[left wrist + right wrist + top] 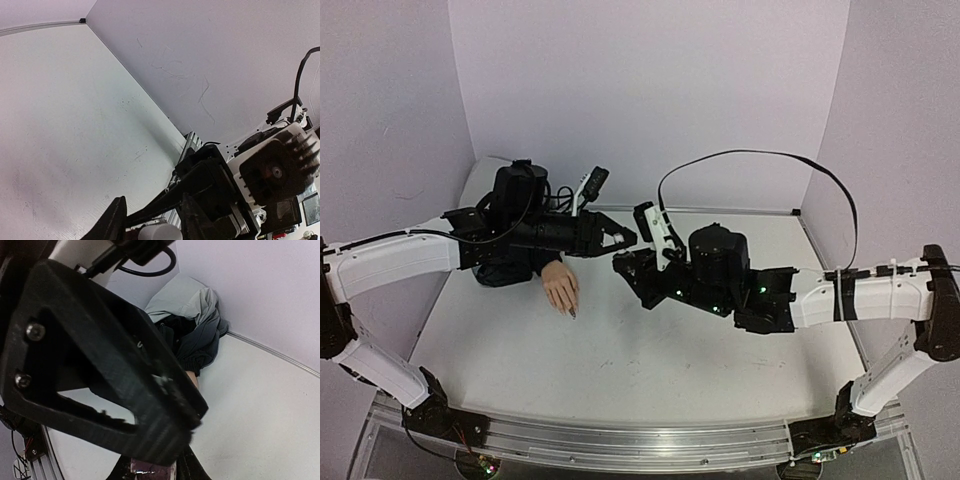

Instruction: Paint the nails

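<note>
The left gripper's fingers reach past the white cap over the bottle's top, so the robot's right gripper will pull back before the left gripper takes the cap higher [612, 240].
The peach mannequin hand [561, 287] lies palm down at left centre of the table, its black sleeve [506, 269] under my left arm. Its nails [570, 309] are too small to make out. My left gripper [626, 238] is shut on the white cap [160, 233] of a small nail-polish bottle. My right gripper [620, 266] meets it from the right and is shut on the dark purple bottle [150, 471]. Both hover right of and above the hand. In the right wrist view a left finger [115, 390] fills the frame, with a sliver of the hand [193, 379] behind it.
Lilac walls close in the table at the back and both sides. An aluminium rail [620, 445] runs along the near edge. A black cable [770, 158] loops above my right arm. Grey cloth [190, 300] bunches at the sleeve's end.
</note>
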`<state>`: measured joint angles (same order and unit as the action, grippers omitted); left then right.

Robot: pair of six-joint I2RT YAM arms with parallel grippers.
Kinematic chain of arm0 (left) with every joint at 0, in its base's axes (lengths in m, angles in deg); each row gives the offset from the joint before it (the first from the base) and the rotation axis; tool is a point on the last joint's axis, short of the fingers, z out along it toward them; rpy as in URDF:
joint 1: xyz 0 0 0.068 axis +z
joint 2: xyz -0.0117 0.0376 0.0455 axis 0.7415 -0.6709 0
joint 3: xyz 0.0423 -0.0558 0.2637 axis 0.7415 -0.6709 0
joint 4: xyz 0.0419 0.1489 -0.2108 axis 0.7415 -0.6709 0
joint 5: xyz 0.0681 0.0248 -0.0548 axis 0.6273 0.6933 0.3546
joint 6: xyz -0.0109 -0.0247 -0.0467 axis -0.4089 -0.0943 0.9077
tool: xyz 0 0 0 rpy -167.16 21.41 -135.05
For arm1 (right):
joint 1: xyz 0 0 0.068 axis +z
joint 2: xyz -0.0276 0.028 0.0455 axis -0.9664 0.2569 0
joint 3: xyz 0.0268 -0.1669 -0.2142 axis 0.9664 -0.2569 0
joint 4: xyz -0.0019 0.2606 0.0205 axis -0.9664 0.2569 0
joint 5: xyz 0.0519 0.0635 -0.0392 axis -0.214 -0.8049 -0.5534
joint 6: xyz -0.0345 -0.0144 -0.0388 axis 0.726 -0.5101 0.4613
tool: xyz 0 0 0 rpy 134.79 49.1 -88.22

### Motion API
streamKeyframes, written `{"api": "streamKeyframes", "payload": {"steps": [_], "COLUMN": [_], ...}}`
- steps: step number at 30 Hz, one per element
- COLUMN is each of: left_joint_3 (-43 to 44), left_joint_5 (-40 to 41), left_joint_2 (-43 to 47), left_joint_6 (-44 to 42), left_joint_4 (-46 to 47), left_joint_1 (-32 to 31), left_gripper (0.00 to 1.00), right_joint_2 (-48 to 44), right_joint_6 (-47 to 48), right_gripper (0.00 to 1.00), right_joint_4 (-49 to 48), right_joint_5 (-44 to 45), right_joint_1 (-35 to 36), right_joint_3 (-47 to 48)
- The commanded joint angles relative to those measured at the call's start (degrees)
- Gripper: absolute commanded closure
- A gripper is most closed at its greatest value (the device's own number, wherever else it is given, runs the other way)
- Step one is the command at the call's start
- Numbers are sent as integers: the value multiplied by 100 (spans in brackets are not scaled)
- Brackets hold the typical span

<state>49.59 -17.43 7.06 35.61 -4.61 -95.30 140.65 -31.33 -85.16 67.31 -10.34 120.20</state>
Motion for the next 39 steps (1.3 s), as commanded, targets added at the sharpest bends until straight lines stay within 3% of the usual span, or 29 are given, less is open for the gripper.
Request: {"api": "streamKeyframes", "payload": {"steps": [1,5,10,12,15,16,17,19,22,25,29,31,34,39], "left_joint_3": [395,420,523,640,759,781,804,840,815,718,540,382,172,13], "left_joint_5": [-115,-285,-990,-1653,-2806,-3125,-3360,-3686,-3688,-2993,-2027,-1680,-1114,-501], "left_joint_2": [59,11,-25,-39,-2,16,40,95,220,369,512,592,692,710], "left_joint_6": [-66,-150,-794,-1175,-1791,-1970,-2102,-2244,-2386,-2361,-1863,-1603,-1131,-503], "left_joint_4": [134,128,129,135,131,130,131,134,138,138,131,130,108,85], "left_joint_1": [-2,-9,-162,-270,-533,-602,-646,-670,-670,-643,-331,-119,185,297], "left_gripper": [70,93,100,100,100,100,100,100,100,99,48,31,17,16], "right_joint_2": [160,225,69,-95,-334,-390,-436,-528,-720,-1007,-1457,-1612,-1633,-1290], "right_joint_6": [116,48,223,299,95,-214,-685,-1224,-1223,-870,-126,94,170,8], "right_gripper": [100,100,100,100,100,100,100,100,100,100,100,100,100,100], "right_joint_4": [-307,-307,-569,-768,-1462,-2133,-3227,-3840,-3785,-3333,-1910,-1395,-812,-420], "right_joint_5": [710,923,125,-1119,-4976,-6244,-7075,-7525,-7195,-6506,-4518,-3369,-1998,-1195], "right_joint_1": [159,167,121,-69,-668,-775,-814,-821,-826,-896,-914,-917,-916,-899], "right_joint_3": [459,549,437,327,37,-128,-322,-430,-568,-856,-994,-1071,-1042,-752]}}
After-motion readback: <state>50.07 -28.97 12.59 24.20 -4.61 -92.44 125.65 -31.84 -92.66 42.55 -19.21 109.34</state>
